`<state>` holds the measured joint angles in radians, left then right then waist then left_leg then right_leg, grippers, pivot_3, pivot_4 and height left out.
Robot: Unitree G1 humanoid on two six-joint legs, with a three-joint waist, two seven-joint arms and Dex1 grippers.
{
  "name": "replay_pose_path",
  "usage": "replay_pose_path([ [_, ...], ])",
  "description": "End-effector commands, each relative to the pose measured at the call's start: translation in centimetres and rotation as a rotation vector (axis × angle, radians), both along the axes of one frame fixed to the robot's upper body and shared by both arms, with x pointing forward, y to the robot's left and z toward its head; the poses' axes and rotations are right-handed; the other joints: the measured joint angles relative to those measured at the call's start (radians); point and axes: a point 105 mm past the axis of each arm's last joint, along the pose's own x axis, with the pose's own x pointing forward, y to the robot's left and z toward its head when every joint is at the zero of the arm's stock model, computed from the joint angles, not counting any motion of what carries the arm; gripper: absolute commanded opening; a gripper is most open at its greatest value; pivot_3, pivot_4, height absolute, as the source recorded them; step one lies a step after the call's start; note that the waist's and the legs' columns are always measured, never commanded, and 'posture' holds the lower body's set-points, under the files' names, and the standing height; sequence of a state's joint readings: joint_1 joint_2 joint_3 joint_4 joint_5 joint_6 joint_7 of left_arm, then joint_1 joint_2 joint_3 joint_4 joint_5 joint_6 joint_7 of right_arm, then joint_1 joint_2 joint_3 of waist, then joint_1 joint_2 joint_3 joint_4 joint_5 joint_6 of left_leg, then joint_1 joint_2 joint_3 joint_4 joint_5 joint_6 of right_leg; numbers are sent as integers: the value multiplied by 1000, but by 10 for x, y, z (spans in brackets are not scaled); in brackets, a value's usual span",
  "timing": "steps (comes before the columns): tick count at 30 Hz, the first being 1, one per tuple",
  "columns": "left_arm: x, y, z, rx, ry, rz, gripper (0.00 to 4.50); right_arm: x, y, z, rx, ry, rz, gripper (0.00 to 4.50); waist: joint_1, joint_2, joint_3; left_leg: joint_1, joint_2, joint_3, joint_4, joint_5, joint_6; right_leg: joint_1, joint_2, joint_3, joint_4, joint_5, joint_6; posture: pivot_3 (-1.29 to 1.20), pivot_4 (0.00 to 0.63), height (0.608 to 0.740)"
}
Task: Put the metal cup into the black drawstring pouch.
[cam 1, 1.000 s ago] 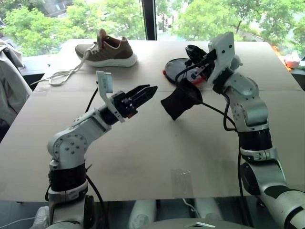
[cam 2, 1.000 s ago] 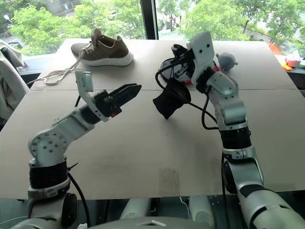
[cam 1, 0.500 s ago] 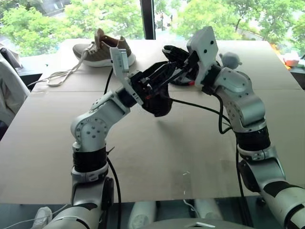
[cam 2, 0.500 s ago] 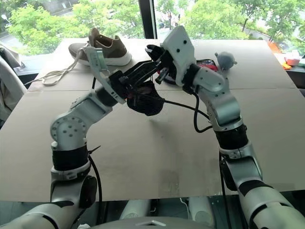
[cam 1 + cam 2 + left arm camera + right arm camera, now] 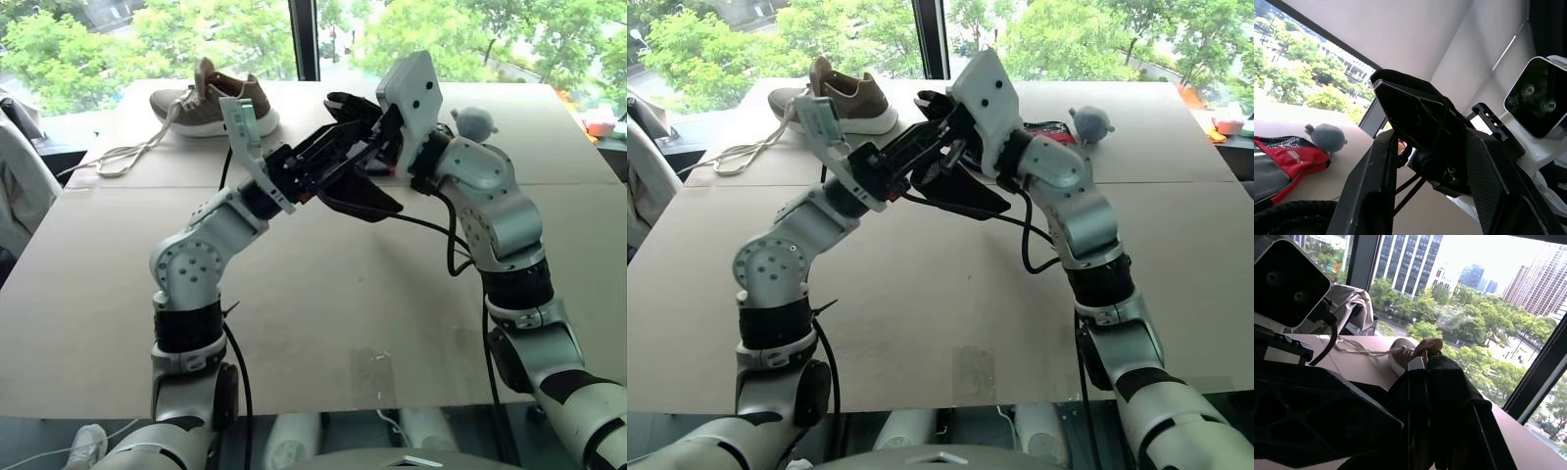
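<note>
The pouch's cords slant across the fingers of my left gripper, so it should open, turn in line with the cords, and pinch the pouch's cord lock (image 5: pixel 1430 165).
The black drawstring pouch (image 5: pixel 367 199) hangs in the air above the middle of the table, held by its cords from my right gripper. My right gripper (image 5: pixel 339 102) is shut on the pouch's drawstring cords, its two fingers (image 5: pixel 1420 382) pressed together. My left gripper (image 5: pixel 343 152) reaches in from the left. In the left wrist view the pouch's cords (image 5: pixel 1410 103) and cord stopper sit between the left fingers (image 5: pixel 1374 191), which close partway. The metal cup is hidden.
A brown shoe (image 5: pixel 214 101) with loose white laces lies at the table's far left. A grey-and-red case (image 5: pixel 1283 161) and a grey plush toy (image 5: pixel 473 121) lie at the far right. The brown table top (image 5: pixel 294 313) stretches below the arms.
My left gripper swung right and up to the pouch and began closing on it. The right gripper carried the pouch left. The pouch swung and turned as it hung from its cords.
</note>
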<state>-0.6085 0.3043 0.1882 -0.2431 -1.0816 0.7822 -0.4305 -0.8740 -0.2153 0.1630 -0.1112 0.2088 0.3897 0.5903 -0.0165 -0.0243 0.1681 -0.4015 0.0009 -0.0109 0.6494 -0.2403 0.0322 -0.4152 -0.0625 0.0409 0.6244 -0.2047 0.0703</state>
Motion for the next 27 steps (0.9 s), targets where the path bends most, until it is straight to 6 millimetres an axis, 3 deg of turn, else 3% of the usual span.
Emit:
replay_pose_path([
  [1,-5,-5,-2,48,-22,-9,1500,-8,1,22,29,-73,13,0,0,0,0,0,0,0,0,0,0,0,0,0,0,0,0,0,150,740],
  [3,-7,-2,2,16,-35,-20,1500,-8,1,22,29,-73,12,0,0,0,0,0,0,0,0,0,0,0,0,0,0,0,0,0,150,740],
  [5,-11,-2,2,29,-50,-43,2516,-8,1,22,29,-73,11,0,0,0,0,0,0,0,0,0,0,0,0,0,0,0,0,0,150,740],
  [6,-10,-2,0,47,-50,-34,2755,-8,1,22,29,-73,10,0,0,0,0,0,0,0,0,0,0,0,0,0,0,0,0,0,150,740],
  [10,-2,-1,-7,84,-56,36,4485,-7,1,21,26,-71,7,0,1,0,0,0,0,0,0,0,0,0,0,0,0,0,0,0,150,740],
  [17,-2,1,-3,56,-78,43,4485,-7,1,21,24,-70,7,0,1,0,0,0,0,0,0,0,0,0,0,0,0,0,0,0,150,740],
  [21,-3,1,1,21,-82,30,3273,-6,0,20,22,-67,6,0,1,0,0,0,0,0,0,0,0,0,0,0,0,0,0,0,150,740],
  [27,-6,-2,-2,31,-81,16,641,-5,-1,17,18,-62,-1,0,0,0,0,0,0,0,0,0,0,0,0,0,0,0,0,0,150,740],
])
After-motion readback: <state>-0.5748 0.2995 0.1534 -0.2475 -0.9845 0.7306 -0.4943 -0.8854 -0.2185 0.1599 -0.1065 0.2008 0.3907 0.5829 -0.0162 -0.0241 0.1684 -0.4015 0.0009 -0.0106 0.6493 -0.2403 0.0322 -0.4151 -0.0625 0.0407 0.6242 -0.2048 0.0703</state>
